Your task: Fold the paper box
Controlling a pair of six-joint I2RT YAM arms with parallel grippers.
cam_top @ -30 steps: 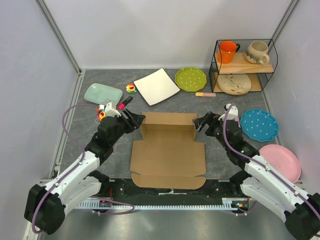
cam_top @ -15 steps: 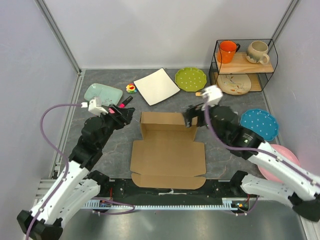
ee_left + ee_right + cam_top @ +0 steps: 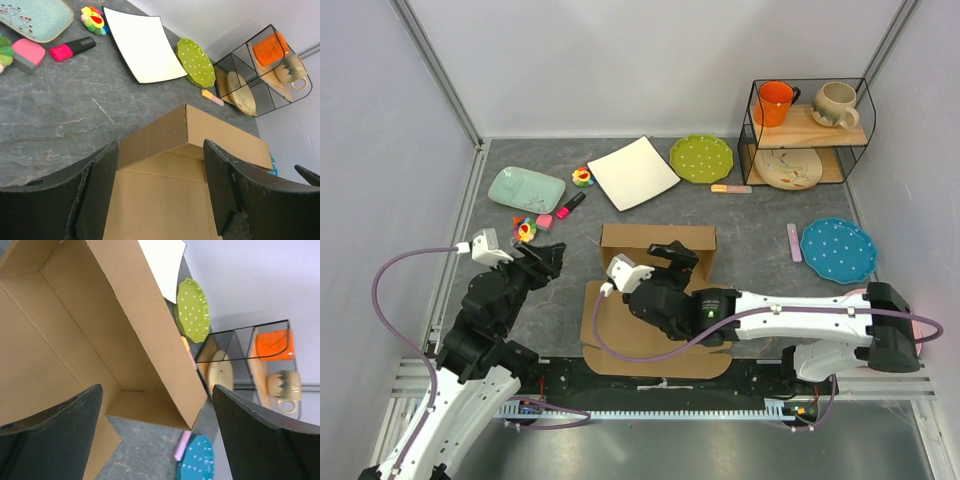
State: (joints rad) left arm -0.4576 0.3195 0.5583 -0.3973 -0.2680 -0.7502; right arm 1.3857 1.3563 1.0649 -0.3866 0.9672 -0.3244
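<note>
Next, my right gripper grabs the top edge of the back side (image 3: pixel 653 250) (image 3: pixel 127 320) of the paper box, close to the middle of that edge.
The paper box (image 3: pixel 655 238) lies in the middle of the table, brown cardboard with its back wall and two short side flaps standing and its base flat. My right arm reaches across the base from the right. Its gripper (image 3: pixel 680 254) is open just in front of the back wall, with nothing between the fingers. In the right wrist view, the paper box (image 3: pixel 125 325) fills the space beyond the open right gripper (image 3: pixel 156 388). My left gripper (image 3: pixel 549 259) hangs open, left of the box's left flap. From the left wrist, the paper box (image 3: pixel 165 190) shows between the open left gripper (image 3: pixel 160 145), untouched.
A white square plate (image 3: pixel 633 172), green dotted plate (image 3: pixel 701 158) and teal tray (image 3: pixel 526 187) lie at the back. A wire shelf (image 3: pixel 805 125) with two mugs stands back right. A blue dotted plate (image 3: pixel 837 249) and pink marker (image 3: pixel 792 242) lie right; small toys (image 3: pixel 527 228) left.
My right arm has swung from the box's right side to above its base. My left arm has pulled back toward the near left, away from the box's left corner.
</note>
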